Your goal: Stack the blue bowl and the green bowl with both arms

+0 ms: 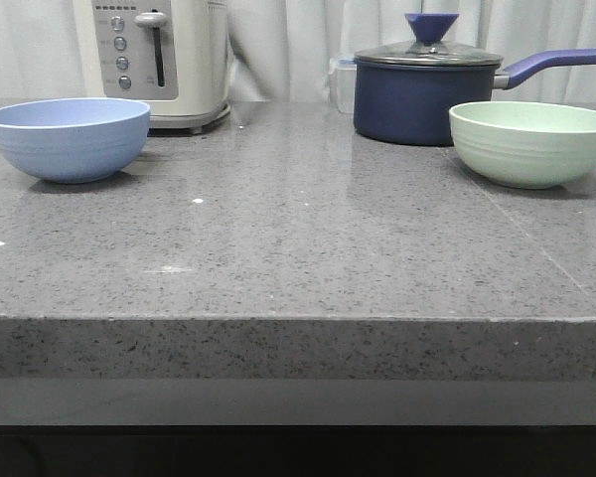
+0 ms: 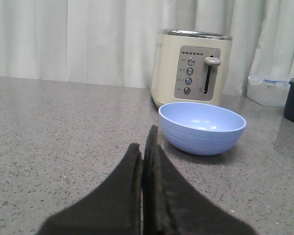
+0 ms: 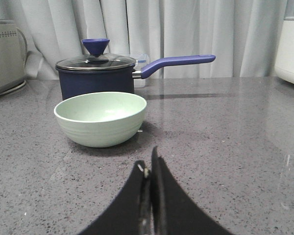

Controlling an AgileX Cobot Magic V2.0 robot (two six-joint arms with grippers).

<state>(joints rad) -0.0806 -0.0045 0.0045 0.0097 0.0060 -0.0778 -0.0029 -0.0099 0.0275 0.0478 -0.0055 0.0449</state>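
My right gripper is to close on the rim of the green bowl (image 3: 143, 100). It will grip at the side farthest from the blue bowl.
The blue bowl (image 1: 68, 138) stands upright at the far left of the grey counter, in front of a toaster; it also shows in the left wrist view (image 2: 202, 127). The green bowl (image 1: 532, 142) stands upright at the far right; it also shows in the right wrist view (image 3: 100, 118). Neither arm shows in the front view. My left gripper (image 2: 143, 142) is shut and empty, a short way short of the blue bowl. My right gripper (image 3: 148, 160) is shut and empty, a short way short of the green bowl.
A cream toaster (image 1: 159, 58) stands behind the blue bowl. A navy saucepan (image 1: 427, 89) with a glass lid and long handle stands behind the green bowl, next to a clear plastic container (image 1: 344, 83). The counter's front edge (image 1: 278, 320) runs across the front view.
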